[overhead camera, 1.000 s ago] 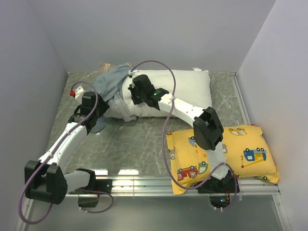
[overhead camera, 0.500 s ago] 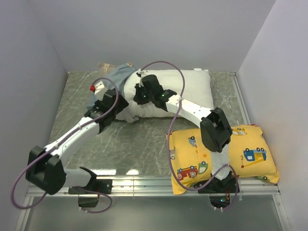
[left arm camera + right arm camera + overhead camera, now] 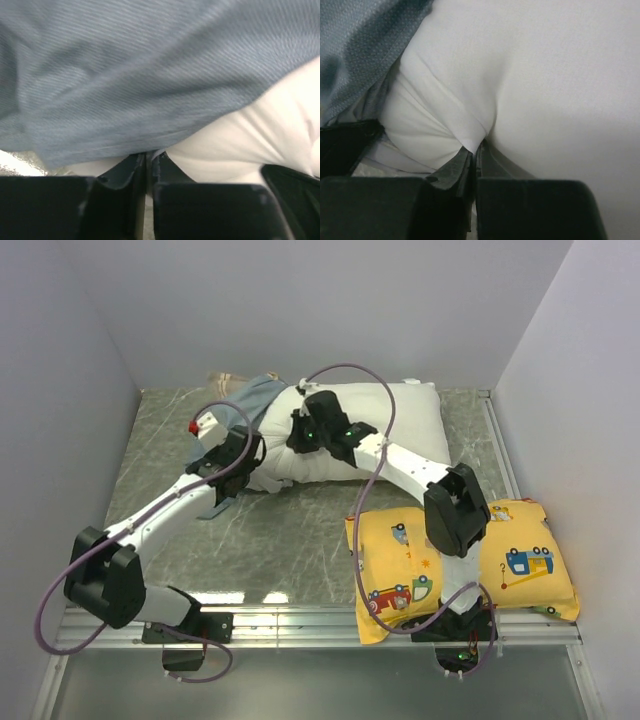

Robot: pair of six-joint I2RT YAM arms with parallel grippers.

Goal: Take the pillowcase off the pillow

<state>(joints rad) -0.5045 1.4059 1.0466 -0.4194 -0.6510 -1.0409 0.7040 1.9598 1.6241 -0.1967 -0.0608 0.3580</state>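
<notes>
I'll release the blue-grey pillowcase on the marbled table (image 3: 232, 468) with my left gripper, beside the white pillow's near corner. The pillowcase is now bunched over the pillow's end.
The white pillow (image 3: 390, 420) lies across the back of the table. The blue-grey pillowcase (image 3: 248, 400) is bunched over its left end. My left gripper (image 3: 245, 462) is at the pillow's front left corner. In the left wrist view its jaws (image 3: 149, 154) are shut on the lower edge of the pillowcase (image 3: 125, 75), with the pillow (image 3: 240, 145) bulging to the right. My right gripper (image 3: 298, 435) presses on the pillow just right of the case. It (image 3: 477, 146) is shut on a pinched fold of the white pillow (image 3: 545, 75), with the pillowcase (image 3: 360, 45) at the upper left.
A yellow cartoon-vehicle pillow (image 3: 460, 560) lies at the front right, under the right arm. White walls close in the marbled table (image 3: 290, 540) at the left, back and right. A metal rail (image 3: 300, 625) runs along the near edge.
My left arm swung right and back to the pillow's left corner, and its jaws went from open to shut on the pillowcase edge. The right gripper shifted slightly right with its pillow fold.
</notes>
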